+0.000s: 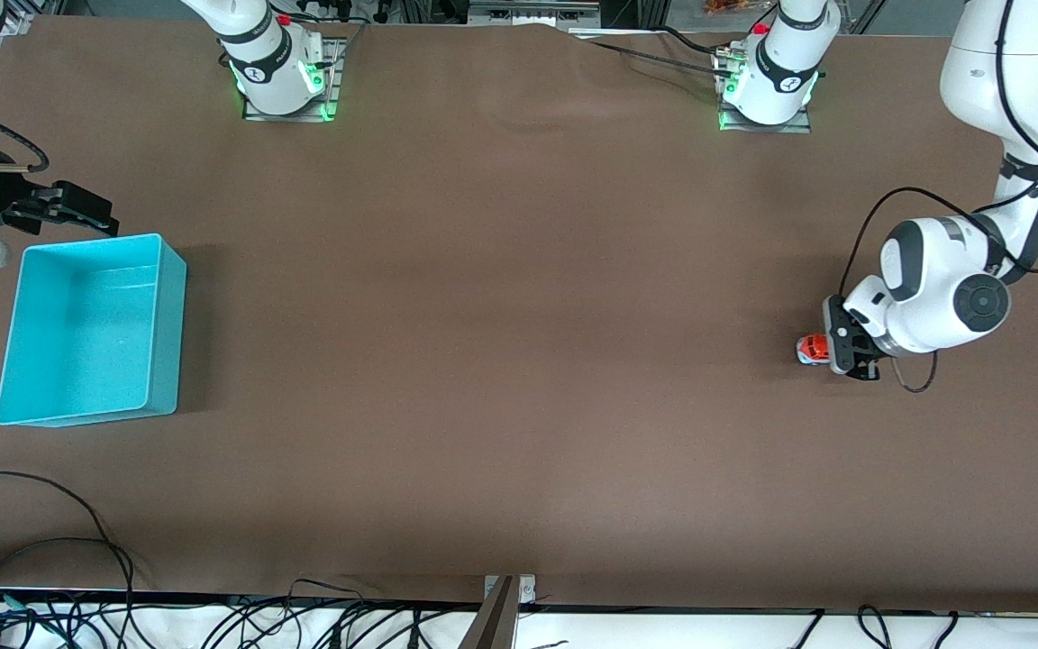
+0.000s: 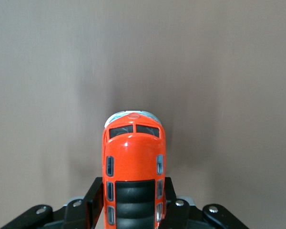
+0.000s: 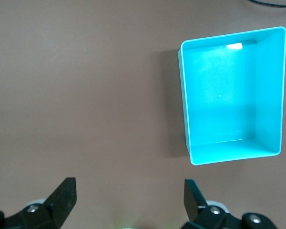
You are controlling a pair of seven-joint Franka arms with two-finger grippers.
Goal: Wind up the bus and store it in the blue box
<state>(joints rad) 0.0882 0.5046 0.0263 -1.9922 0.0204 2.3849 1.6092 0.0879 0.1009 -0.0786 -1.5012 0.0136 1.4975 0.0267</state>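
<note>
My left gripper is to put the bus down on the mat [image 1: 875,347] beneath the gripper's black base, farther from the blue box.
The bus [image 1: 812,347], a small orange-red toy with a dark roof panel, is near the left arm's end of the table. My left gripper [image 1: 834,350] is shut on its sides. In the left wrist view the bus [image 2: 133,157] sits between the black fingers [image 2: 93,202], its windscreen end pointing away from the gripper [image 2: 133,202]. The blue box [image 1: 168,342] stands empty on the table at the right arm's end. My right gripper [image 1: 77,212] hangs open and empty beside the box, at its side toward the robots' bases. The right wrist view shows the box [image 3: 229,151] and the gripper [image 3: 131,200] with its fingers wide apart.
The brown table mat [image 1: 501,315] stretches between the bus and the box. Cables [image 1: 50,541] lie along the table edge nearest the front camera. The two arm bases [image 1: 280,81] stand at the edge farthest from that camera.
</note>
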